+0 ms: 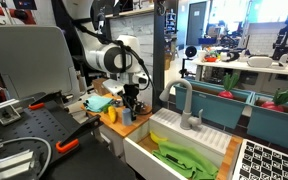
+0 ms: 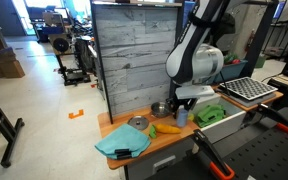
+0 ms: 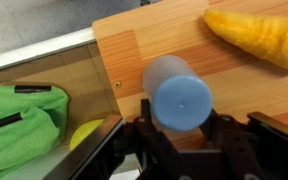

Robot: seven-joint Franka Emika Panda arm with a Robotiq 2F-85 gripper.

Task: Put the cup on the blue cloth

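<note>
My gripper needs to open, turn square and close around the cup's middle [image 3: 181, 100] before carrying it to the blue cloth, because the cup sits off-centre, nearer to my base than my gripper's fingers.
The light blue cup [image 3: 180, 95] stands on the wooden counter, its flat end facing the wrist camera. My gripper [image 3: 181, 128] is half closed and does not have hold of the cup; its fingers are farther from my base than the cup is. In an exterior view the cup [image 2: 181, 116] is under the gripper [image 2: 185, 102] at the counter's edge next to the sink. The blue cloth [image 2: 117, 141] lies at the far end of the counter with a small dark object on it. It also shows in an exterior view [image 1: 99, 103]. It is out of the wrist view.
A yellow-orange vegetable [image 3: 259, 38] lies on the counter [image 3: 134, 45] near the cup. A metal pot and a metal lid sit between the cup and the cloth. The sink [image 1: 144, 150] holds green cloths [image 1: 184, 157], with a faucet [image 1: 184, 100] behind. A flat black-and-white patterned board [image 2: 246, 90] is beyond the sink.
</note>
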